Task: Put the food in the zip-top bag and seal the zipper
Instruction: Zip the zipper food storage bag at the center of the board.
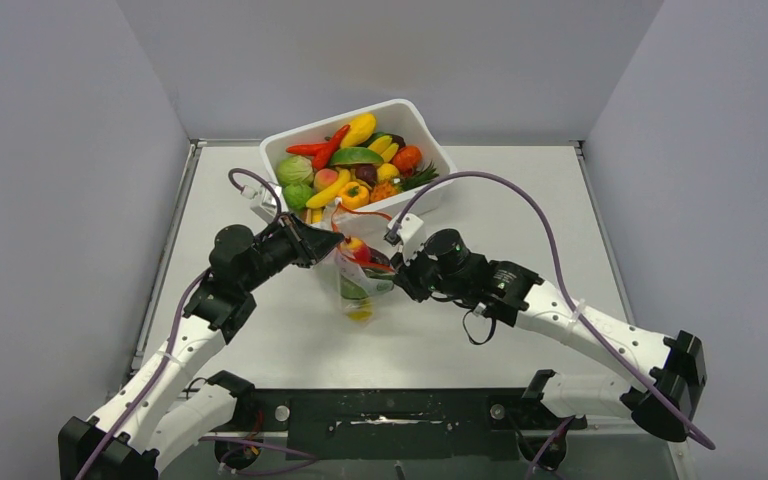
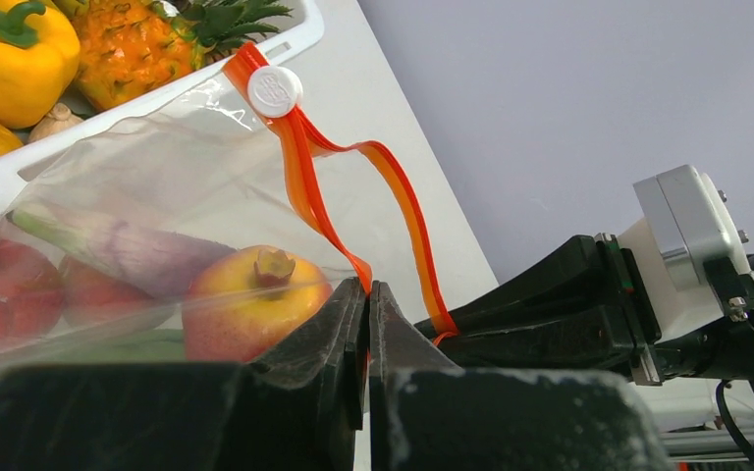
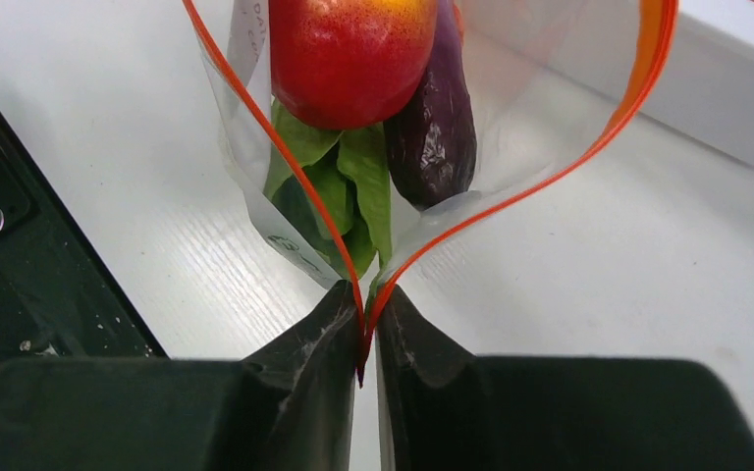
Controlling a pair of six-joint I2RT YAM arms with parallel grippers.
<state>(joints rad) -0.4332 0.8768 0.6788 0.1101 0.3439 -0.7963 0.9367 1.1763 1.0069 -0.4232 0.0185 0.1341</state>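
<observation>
My left gripper should take the zipper's end (image 2: 242, 63) behind the slider before sealing the zipper, because it is holding the zipper away from the white slider.
The clear zip-top bag (image 1: 358, 285) hangs between my two grippers just in front of the white tub. It holds a peach-red fruit (image 2: 252, 299), a purple vegetable (image 3: 437, 118) and a long green leaf (image 3: 339, 186). Its red-orange zipper (image 2: 306, 186) gapes in an open loop, with a white slider (image 2: 275, 90) at the far end. My left gripper (image 2: 366, 287) is shut on one side of the zipper strip. My right gripper (image 3: 363, 312) is shut on the strip where its two sides meet. More food (image 1: 355, 165) lies in the tub.
The white tub (image 1: 415, 110) stands tilted at the back centre, right behind the bag; its rim (image 2: 157, 98) is close to the left gripper. A black base plate (image 1: 390, 415) runs along the near edge. Grey walls close in the table on three sides.
</observation>
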